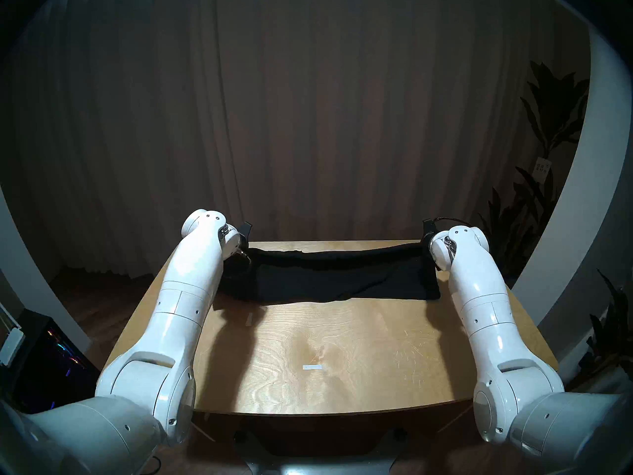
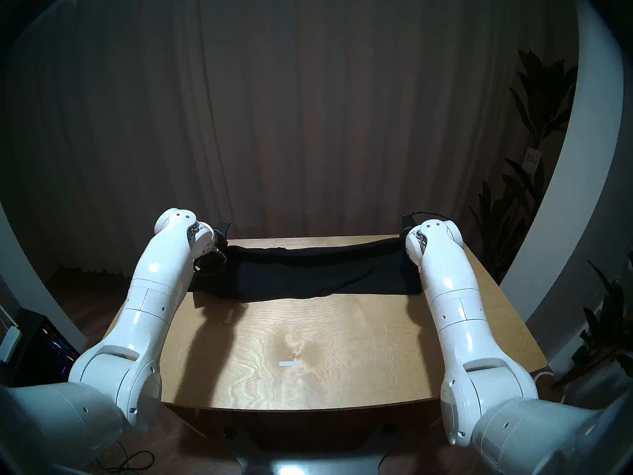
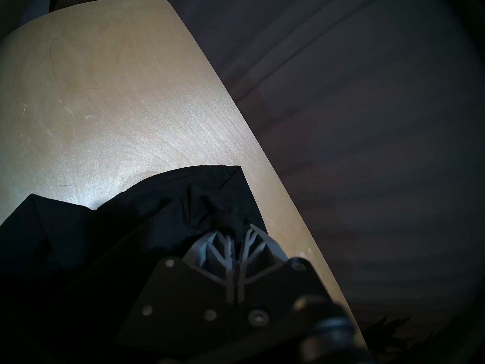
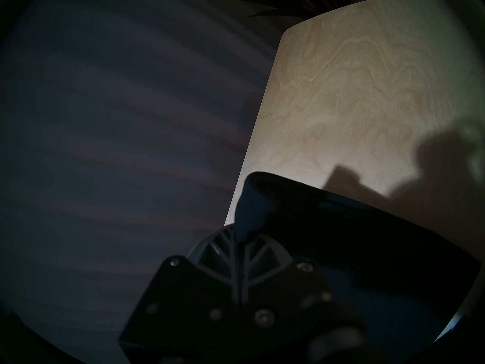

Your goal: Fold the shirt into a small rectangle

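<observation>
I should use my left gripper to release the black shirt's bunched fold, now held close to the far edge, on the wooden table just inside its far edge (image 1: 256, 252) (image 3: 235, 221).
The black shirt (image 1: 329, 275) lies as a long band across the far part of the wooden table (image 1: 342, 344), its upper edge pulled taut between my two arms. At the band's left end, my left gripper (image 3: 237, 234) is shut on a bunched fold of the shirt (image 3: 131, 224) close to the table's far edge. My right gripper (image 4: 240, 234) is shut on the right end of the shirt (image 4: 341, 237), pinching a rolled edge. In the head views the left gripper (image 1: 245, 255) partly shows, and so does the right one.
Two small white tape strips lie on the table (image 1: 249, 319), one near the middle front (image 1: 312, 367), the other in shadow by the left arm. A curtain hangs behind the table. A plant (image 1: 548, 155) stands at the right, and a lit computer case (image 1: 51, 354) on the floor at the left.
</observation>
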Tool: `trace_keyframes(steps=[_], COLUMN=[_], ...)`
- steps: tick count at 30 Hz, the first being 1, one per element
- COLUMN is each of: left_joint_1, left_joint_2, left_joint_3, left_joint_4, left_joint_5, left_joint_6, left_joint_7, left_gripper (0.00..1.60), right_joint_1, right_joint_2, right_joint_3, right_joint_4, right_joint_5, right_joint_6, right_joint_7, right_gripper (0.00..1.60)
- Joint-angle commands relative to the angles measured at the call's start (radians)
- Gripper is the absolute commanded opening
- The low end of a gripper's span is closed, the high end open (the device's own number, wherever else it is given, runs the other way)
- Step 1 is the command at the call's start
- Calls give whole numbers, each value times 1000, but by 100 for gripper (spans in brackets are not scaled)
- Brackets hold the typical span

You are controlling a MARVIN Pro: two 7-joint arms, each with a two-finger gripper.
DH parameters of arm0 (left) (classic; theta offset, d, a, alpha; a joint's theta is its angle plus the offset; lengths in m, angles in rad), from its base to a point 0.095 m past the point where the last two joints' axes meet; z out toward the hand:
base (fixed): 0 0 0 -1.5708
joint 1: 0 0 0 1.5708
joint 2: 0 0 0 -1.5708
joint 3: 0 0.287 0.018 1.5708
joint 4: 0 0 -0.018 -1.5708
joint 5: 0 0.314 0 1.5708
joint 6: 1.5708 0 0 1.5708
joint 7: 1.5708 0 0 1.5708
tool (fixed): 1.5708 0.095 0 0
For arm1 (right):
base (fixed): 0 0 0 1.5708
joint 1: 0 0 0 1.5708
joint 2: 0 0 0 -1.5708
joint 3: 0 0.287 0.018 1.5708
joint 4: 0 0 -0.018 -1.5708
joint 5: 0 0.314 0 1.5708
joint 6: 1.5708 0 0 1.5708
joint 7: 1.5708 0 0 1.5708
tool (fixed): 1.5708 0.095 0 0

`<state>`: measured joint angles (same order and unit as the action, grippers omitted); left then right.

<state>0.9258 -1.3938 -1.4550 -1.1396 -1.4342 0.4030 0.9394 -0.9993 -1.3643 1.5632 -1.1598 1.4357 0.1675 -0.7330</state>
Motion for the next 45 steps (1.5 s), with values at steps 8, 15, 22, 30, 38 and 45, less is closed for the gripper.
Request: trace_keyframes(steps=[8,15,22,30,38,45], left_joint_1=[-160,-194,-220,-239,-264,-296], left_joint_2=[-4,3,3,-7,-15,-19], left_joint_3=[21,22,27,38,47,52], left_joint_4=[112,179,245,311,364,400], left_joint_5=[38,49,57,59,60,66], left_joint_6=[-24,-35,-44,-49,-55,-64], left_joint_7=[-21,-28,-41,-58,-74,-85], left_gripper=[0,0,0,33,26,160], right_joint_1=[107,125,145,166,190,216], right_joint_2=[-12,-6,-6,-8,-10,-12], right_joint_3=[-8,-2,3,4,4,8], right_joint_4=[46,87,133,182,223,247], right_joint_5=[-13,-21,-24,-24,-23,-22], right_joint_6=[-30,-44,-53,-57,-59,-65], right_joint_7=[-18,-29,-35,-37,-36,-31], right_gripper=[0,0,0,0,0,63])
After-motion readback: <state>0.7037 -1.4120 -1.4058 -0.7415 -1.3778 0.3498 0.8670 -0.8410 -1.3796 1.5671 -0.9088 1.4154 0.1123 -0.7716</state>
